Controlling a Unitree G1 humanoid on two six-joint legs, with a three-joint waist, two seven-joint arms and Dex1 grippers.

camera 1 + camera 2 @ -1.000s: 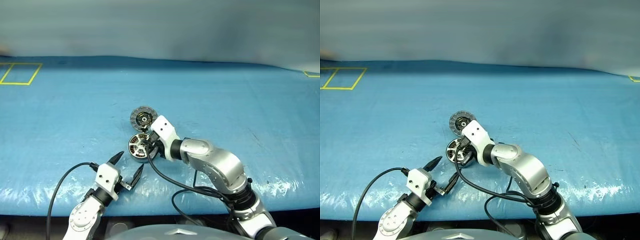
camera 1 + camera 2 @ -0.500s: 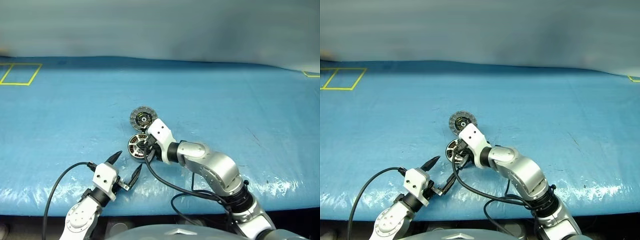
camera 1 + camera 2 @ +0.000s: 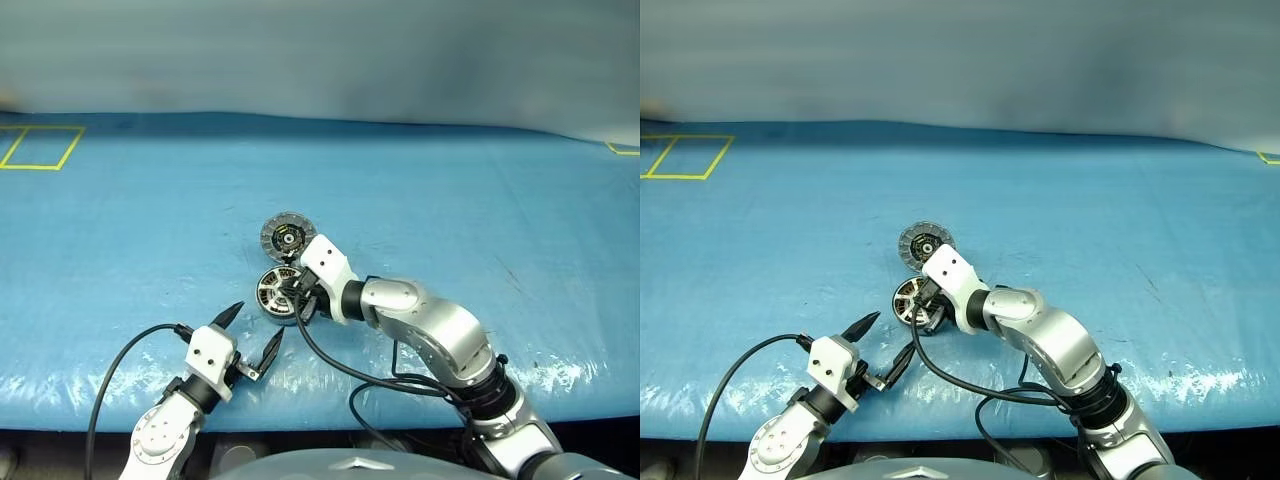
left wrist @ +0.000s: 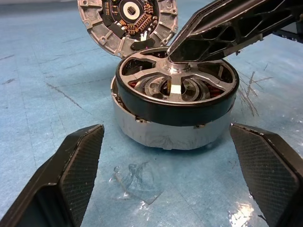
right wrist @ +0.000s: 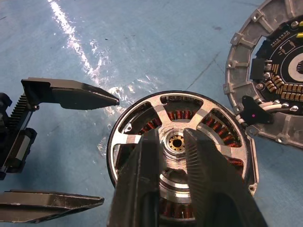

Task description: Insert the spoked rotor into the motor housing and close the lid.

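Note:
My right gripper should grab the rotor's silver hub (image 5: 176, 143) and lift the rotor out first, because the rotor's dark ring stands high above the housing's rim.
The spoked rotor (image 4: 176, 112) sits inside the motor housing (image 4: 161, 136), its dark ring level on the silver cup and copper windings showing between the spokes. My right gripper (image 5: 170, 133) points down onto the rotor's silver hub (image 5: 177, 141), its fingers slightly parted and open. The lid (image 4: 128, 19) lies just beyond the housing, with its dark centre and circuit face up inside a ribbed rim. My left gripper (image 3: 258, 325) stands wide open at table height just in front of the housing, touching nothing.
Everything rests on a blue plastic-covered table (image 3: 450, 220). A yellow tape rectangle (image 3: 40, 147) marks the far left and a yellow corner (image 3: 622, 150) the far right. Black cables (image 3: 340, 370) hang by the table's front edge.
My right gripper's fingers have parted a little over the rotor's hub. The rotor, housing, lid and left gripper stay where they were.

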